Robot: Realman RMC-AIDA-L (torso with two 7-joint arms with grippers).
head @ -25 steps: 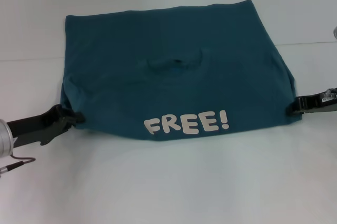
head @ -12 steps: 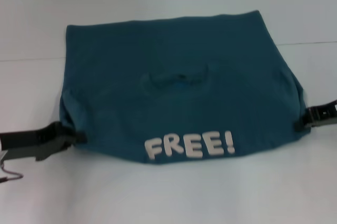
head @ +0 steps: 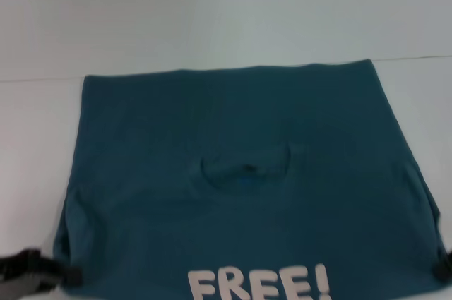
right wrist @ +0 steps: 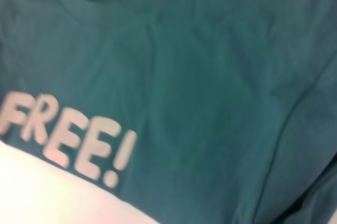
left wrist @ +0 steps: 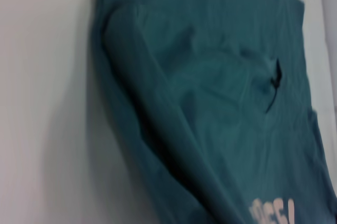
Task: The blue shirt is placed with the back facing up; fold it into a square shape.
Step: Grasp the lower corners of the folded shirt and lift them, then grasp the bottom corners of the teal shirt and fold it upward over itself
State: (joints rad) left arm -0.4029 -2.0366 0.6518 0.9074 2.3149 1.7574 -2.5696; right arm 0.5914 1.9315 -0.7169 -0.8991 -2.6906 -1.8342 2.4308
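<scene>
Next, I release the near corner of the blue shirt, which lies folded on the white table, with my right gripper beside the shirt's far corner, along the table's seam line (head: 394, 49).
The blue shirt (head: 240, 123) lies folded on the white table (head: 212, 10), its white "FREE!" lettering (head: 258, 284) facing up along the near edge and the neck opening (head: 244, 169) near the middle. My left gripper (head: 65, 275) grips the shirt's near left corner, and my right gripper (head: 442, 270) holds the near right corner at the picture's edge. The left wrist view shows the shirt (left wrist: 210, 76) with a raised fold running across it. In the right wrist view the shirt (right wrist: 221, 66) fills the picture, the lettering (right wrist: 68, 139) close to its hem.
A faint seam line (head: 42, 80) crosses the white table behind the shirt. Bare table surface lies beyond the shirt's far edge and to its left.
Both grippers have drawn back toward me with the shirt's near corners. The whole shirt has slid nearer, and the lettering now sits at the bottom edge of the head view.
</scene>
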